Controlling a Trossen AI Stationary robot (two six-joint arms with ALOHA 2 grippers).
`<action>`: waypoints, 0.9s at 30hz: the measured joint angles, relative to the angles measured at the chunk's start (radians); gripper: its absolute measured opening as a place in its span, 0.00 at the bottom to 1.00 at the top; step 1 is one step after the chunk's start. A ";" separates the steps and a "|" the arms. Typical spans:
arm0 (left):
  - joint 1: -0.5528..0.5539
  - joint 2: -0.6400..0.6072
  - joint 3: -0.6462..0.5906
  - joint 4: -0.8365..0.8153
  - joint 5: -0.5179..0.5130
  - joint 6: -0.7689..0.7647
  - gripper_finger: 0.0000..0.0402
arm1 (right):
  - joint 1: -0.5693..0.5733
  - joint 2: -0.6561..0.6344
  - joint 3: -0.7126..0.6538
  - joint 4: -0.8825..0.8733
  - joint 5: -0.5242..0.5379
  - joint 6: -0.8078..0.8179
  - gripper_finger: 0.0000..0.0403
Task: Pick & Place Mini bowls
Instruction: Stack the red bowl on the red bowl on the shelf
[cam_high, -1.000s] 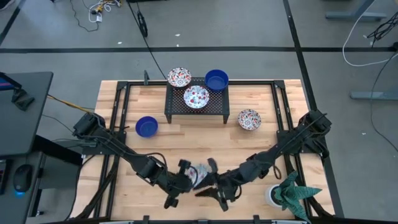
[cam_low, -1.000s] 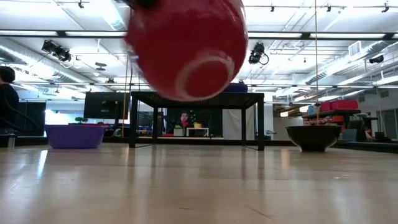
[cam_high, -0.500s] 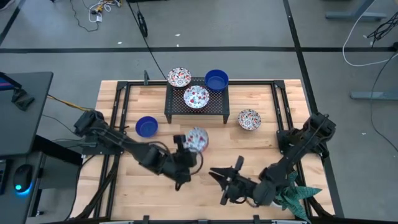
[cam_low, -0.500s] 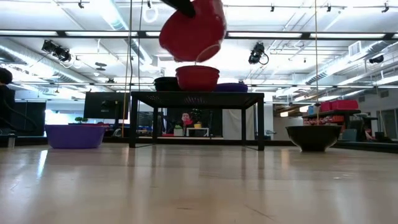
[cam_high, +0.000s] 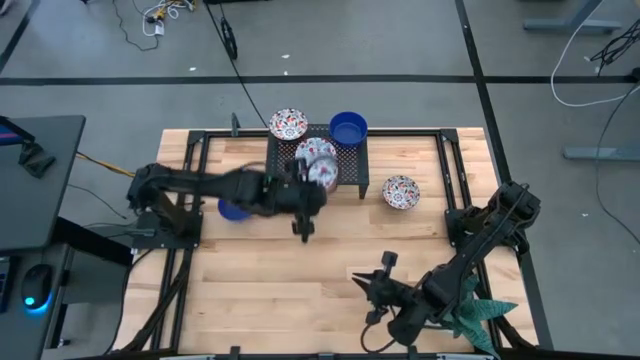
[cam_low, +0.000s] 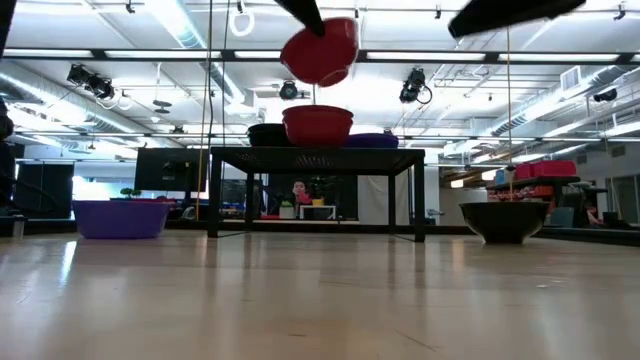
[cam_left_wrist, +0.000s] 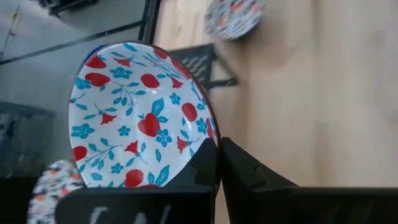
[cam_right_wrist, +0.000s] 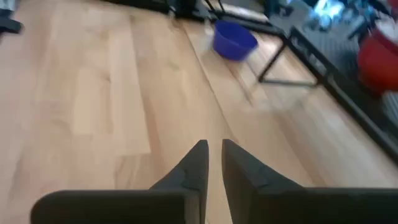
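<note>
I need to use my left gripper to set the held floral bowl down inside the floral bowl in the middle of the black mesh rack (cam_high: 317, 150) and let go.
My left gripper (cam_high: 310, 186) reaches from the table's left and is shut on a white mini bowl with a red-and-blue floral pattern (cam_high: 325, 173), held in the air over the black mesh rack (cam_high: 352, 172). From the low view the held bowl (cam_low: 322, 50) is red outside and hangs above another floral bowl on the rack (cam_low: 318, 125). A blue bowl (cam_high: 348, 128) and a floral bowl (cam_high: 288, 124) also sit on the rack. On the table rest a blue bowl (cam_high: 232, 210) and a floral bowl (cam_high: 401, 191). My right gripper (cam_right_wrist: 213, 155) is slightly open over bare wood near the table's near edge. My left gripper pinches the floral bowl by its rim (cam_left_wrist: 214, 144), with one finger (cam_left_wrist: 204, 169) inside the bowl and the other finger (cam_left_wrist: 244, 179) outside against the wall. The bowl is lifted clear and tilted, its patterned inside facing the wrist camera.
A white pot with a green plant (cam_high: 468, 312) stands at the near right corner, beside my right arm. Black frame rails (cam_high: 190, 190) run along the table's left and right sides. Bare wood (cam_high: 300, 280) lies between the rack and the near edge.
My left gripper has carried the floral bowl from close to the table's near edge, up and toward the far edge, until it hangs over the rack. My right gripper, which was beside that bowl a second ago, has drawn back toward the table's right.
</note>
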 joint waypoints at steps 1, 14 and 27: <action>0.026 0.000 0.000 -0.003 0.004 0.023 0.02 | 0.000 0.000 0.000 -0.026 0.000 0.033 0.11; 0.232 0.001 0.000 0.000 0.151 0.186 0.02 | 0.000 0.000 0.000 -0.055 0.002 0.070 0.11; 0.245 0.046 -0.002 0.001 0.169 0.265 0.03 | 0.000 0.000 -0.001 -0.053 0.003 0.069 0.11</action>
